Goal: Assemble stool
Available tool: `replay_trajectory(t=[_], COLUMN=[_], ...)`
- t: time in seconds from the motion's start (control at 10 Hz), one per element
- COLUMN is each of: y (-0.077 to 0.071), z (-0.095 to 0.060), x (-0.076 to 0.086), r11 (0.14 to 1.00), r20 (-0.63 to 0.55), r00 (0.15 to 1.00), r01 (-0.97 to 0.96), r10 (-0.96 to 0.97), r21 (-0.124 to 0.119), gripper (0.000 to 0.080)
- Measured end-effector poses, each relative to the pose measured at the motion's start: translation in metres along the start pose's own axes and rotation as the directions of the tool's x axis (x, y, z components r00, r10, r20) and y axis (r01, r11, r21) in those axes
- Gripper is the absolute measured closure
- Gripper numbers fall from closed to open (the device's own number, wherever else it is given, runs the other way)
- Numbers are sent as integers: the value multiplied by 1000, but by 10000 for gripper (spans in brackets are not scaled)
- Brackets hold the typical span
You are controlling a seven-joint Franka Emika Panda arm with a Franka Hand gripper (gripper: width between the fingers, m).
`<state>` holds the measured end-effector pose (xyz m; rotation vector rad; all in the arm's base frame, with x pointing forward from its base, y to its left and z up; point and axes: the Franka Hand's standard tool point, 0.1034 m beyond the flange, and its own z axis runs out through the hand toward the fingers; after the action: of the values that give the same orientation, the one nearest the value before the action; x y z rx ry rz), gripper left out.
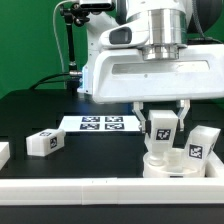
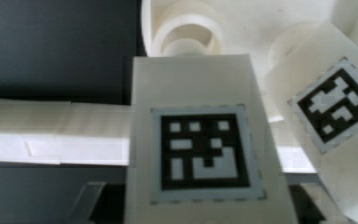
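The robot's gripper needs to lower the white stool leg upright onto the round white seat [image 1: 154, 162] beside the second leg before releasing it.
My gripper [image 1: 163, 116] is shut on a white stool leg [image 1: 163, 129] with a black-and-white tag and holds it upright just above the round white seat [image 1: 160, 168] at the front on the exterior view's right. A second leg [image 1: 201, 147] stands on the seat's right side. A third leg [image 1: 45, 142] lies loose on the black table at the left. In the wrist view the held leg [image 2: 197, 130] fills the middle between my fingers [image 2: 98, 203]. Beyond it are the seat [image 2: 247, 18], an open socket [image 2: 190, 40] and the second leg [image 2: 336, 100].
The marker board [image 1: 100, 124] lies flat behind the seat, mid-table. A long white border rail [image 1: 90, 190] runs along the front edge and shows in the wrist view [image 2: 51, 130]. A small white piece [image 1: 3, 152] sits at the left edge.
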<state>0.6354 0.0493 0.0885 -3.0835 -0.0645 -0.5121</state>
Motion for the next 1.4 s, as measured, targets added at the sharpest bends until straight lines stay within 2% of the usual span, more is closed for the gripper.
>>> replay_trajectory(t=[1.4], y=[3], z=[15], x=[-21], r11=[1000], r20=[1], r00=[1000], r01=[4], r10=[-4], r21=[-10], gripper=[463])
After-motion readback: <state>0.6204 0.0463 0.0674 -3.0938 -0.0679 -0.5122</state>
